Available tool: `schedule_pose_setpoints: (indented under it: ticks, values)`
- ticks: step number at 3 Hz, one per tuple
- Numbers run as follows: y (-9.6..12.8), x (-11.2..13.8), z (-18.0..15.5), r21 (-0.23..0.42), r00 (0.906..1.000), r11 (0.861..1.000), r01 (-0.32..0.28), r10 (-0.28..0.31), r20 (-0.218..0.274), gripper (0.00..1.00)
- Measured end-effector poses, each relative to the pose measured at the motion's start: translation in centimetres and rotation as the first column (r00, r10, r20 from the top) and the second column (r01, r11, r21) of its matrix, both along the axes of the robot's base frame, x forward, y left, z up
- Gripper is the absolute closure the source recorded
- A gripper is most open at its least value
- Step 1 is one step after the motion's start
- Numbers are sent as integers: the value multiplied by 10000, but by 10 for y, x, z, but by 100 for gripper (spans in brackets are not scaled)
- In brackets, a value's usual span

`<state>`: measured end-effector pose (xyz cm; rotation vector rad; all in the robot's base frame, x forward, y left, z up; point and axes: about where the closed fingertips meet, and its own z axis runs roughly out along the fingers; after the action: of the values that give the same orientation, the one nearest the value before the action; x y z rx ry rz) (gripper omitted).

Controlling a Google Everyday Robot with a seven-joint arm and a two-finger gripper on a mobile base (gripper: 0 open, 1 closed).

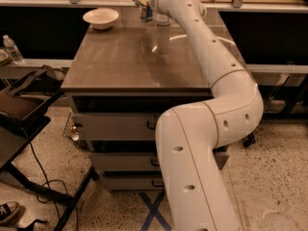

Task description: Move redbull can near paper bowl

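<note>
I need to release the redbull can on the brown table [137, 29], between paper bowl and clear bottle. The can is still held just above the table, so it should be lowered first.
The redbull can [146, 14], slim and blue-and-silver, stands upright at the far edge of the brown table [125, 61], its base at or just above the top. My gripper [144, 3] reaches over the table from the right and comes down on the can's upper part, closed on it. The paper bowl [101, 18], cream-white and shallow, sits at the table's far left corner, about a hand's width left of the can. My white arm [216, 71] arcs over the table's right side.
A clear bottle [162, 19] stands just right of the can, partly behind my wrist. Drawers [115, 126] sit under the table top. A water bottle [12, 48] and a dark stand [21, 112] with cables are at the left.
</note>
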<state>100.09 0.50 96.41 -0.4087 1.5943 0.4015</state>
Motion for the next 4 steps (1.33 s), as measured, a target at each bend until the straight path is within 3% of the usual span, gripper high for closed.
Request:
schedule_pose_setpoints:
  ticks: [3, 4]
  values:
    - [32, 4, -32, 623, 9963, 9946, -831, 843, -164, 100]
    - [35, 4, -33, 618, 9961, 9944, -853, 866, -182, 82]
